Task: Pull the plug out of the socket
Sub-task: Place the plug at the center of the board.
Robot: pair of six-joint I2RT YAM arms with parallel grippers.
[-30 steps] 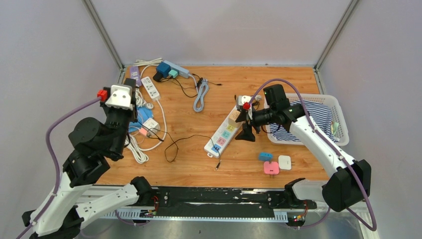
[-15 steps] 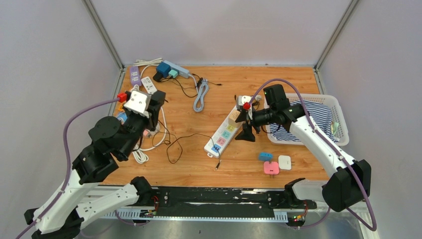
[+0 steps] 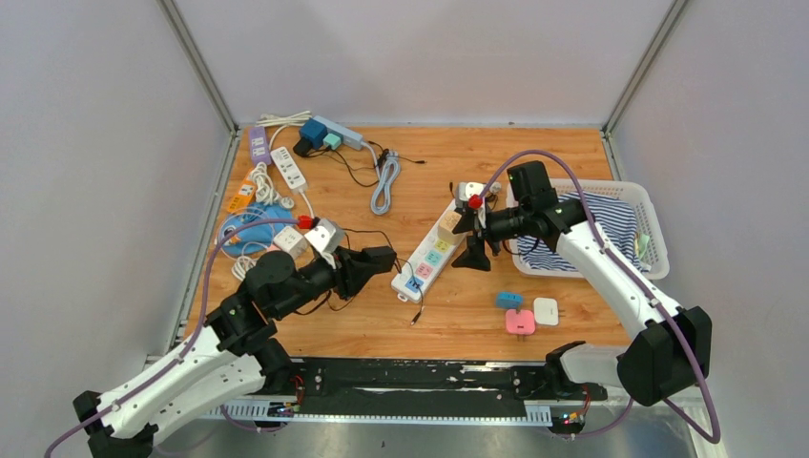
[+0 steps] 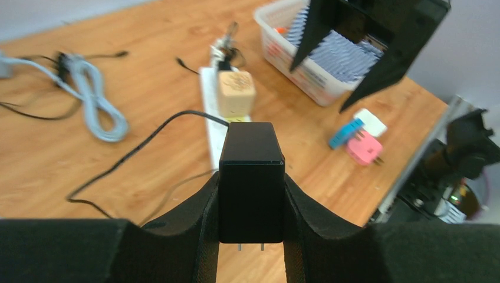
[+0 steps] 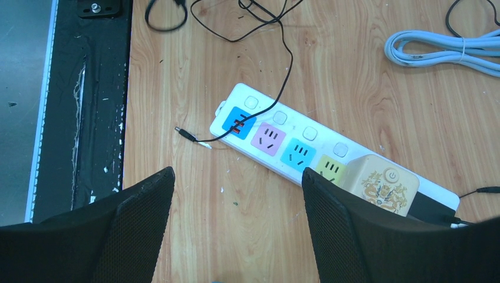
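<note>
The left gripper should release the plug over the near end of the white socket strip (image 3: 422,283), into my right gripper.
The plug (image 4: 252,177) is a black block with two bare prongs showing under it and a thin black cable behind it. My left gripper (image 4: 252,197) is shut on its sides. In the top view the left gripper (image 3: 380,259) hovers just left of the near end of the white socket strip (image 3: 431,250). The strip (image 5: 283,144) has blue, pink, cyan and yellow sockets. A beige adapter (image 5: 380,184) sits in its far end. My right gripper (image 5: 236,177) stands open above the strip (image 3: 474,239).
A white basket (image 3: 654,212) with striped cloth stands at the right. Pink (image 3: 520,322), blue (image 3: 508,300) and white (image 3: 546,311) adapters lie near the front. Other strips and cables (image 3: 286,172) crowd the back left, with a coiled grey cable (image 3: 384,181) behind the strip.
My left arm has swung from the cable pile at the left across to the near end of the strip, stretching out low over the table. The right arm has stayed put.
</note>
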